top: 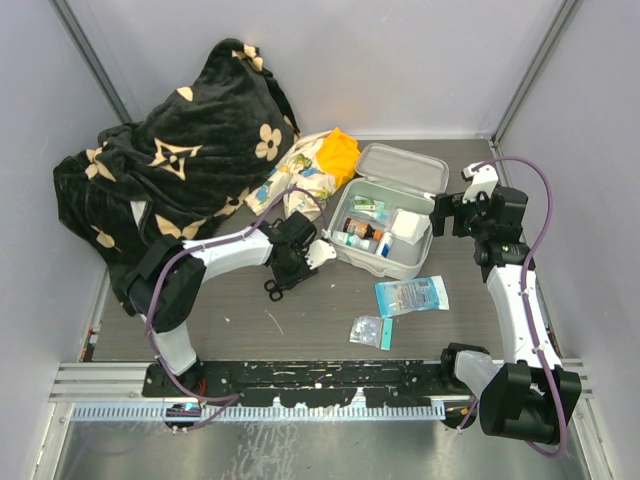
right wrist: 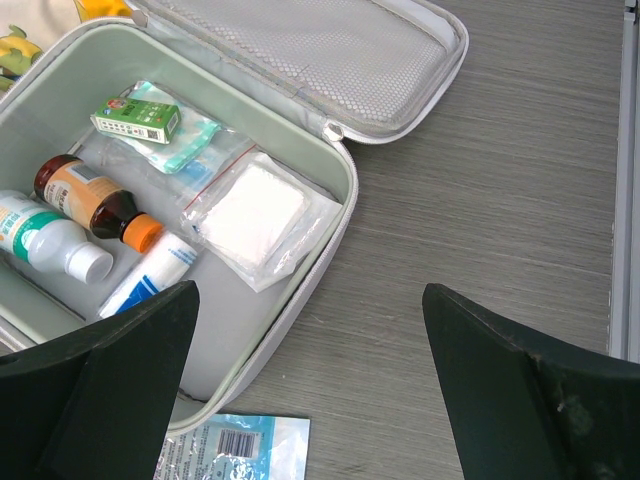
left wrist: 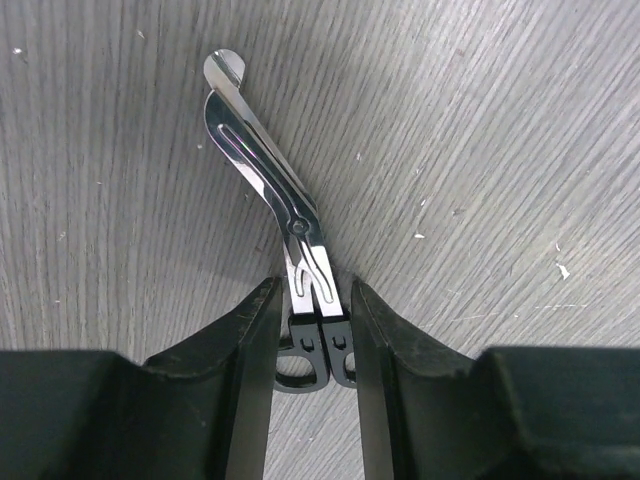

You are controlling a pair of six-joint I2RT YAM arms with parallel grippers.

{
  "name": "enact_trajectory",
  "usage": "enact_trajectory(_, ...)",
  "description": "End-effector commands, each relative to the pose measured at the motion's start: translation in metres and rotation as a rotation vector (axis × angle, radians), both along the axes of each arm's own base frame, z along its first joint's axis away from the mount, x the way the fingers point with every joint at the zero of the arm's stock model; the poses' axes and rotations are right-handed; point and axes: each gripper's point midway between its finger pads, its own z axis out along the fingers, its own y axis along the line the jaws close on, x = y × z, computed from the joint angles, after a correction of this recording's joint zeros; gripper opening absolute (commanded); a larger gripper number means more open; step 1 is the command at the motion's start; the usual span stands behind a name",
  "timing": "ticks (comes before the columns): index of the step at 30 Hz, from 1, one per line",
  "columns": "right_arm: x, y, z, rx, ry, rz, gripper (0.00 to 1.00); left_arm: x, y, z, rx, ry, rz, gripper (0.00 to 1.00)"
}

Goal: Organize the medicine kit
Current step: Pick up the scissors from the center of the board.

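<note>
Next, I grip the scissors' steel shanks squarely with my left gripper, since they slant loosely between its fingers, before offering the free blades (left wrist: 262,157) to my right gripper.
The medicine kit (top: 416,264) lies open right of centre, lid (top: 402,168) folded back. Inside the medicine kit (right wrist: 343,196) are a brown bottle (right wrist: 95,205), a white bottle (right wrist: 50,245), a tube (right wrist: 150,275), a gauze packet (right wrist: 255,215) and a green box (right wrist: 135,118). Steel scissors (left wrist: 262,170) with black handles lie flat on the table. My left gripper (left wrist: 312,285) has its fingers still apart, either side of their handles. Its place from above is left of the kit, left gripper (top: 292,268), scissors handles (top: 274,290). My right gripper (right wrist: 310,290) hangs open over the kit's right edge, nothing between its fingers.
A blue packet (top: 411,295) and a smaller clear packet (top: 367,331) lie in front of the kit. A black flowered blanket (top: 170,170) fills the back left. A floral-and-orange cloth bundle (top: 320,165) sits behind the kit's left side. Walls close both sides.
</note>
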Motion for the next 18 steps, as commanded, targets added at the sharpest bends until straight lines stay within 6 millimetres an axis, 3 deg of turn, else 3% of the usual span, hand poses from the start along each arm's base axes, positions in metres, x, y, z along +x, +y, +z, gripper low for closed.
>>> enact_trajectory(1, 0.004, 0.000, 0.012, -0.011, -0.045, 0.010, 1.00, 0.005, 0.001, 0.011, -0.011, -0.037, -0.047, 0.38)
enact_trajectory(6, 0.004, -0.001, 0.012, -0.014, -0.045, 0.011, 1.00, 0.012, -0.008, 0.007, -0.018, -0.036, -0.054, 0.48)
enact_trajectory(10, 0.004, -0.001, 0.011, -0.015, -0.044, 0.009, 1.00, 0.014, -0.014, 0.004, -0.029, -0.025, -0.055, 0.49)
enact_trajectory(18, 0.003, 0.000, 0.013, -0.016, -0.049, 0.012, 1.00, 0.009, -0.020, -0.008, -0.007, 0.003, -0.070, 0.40)
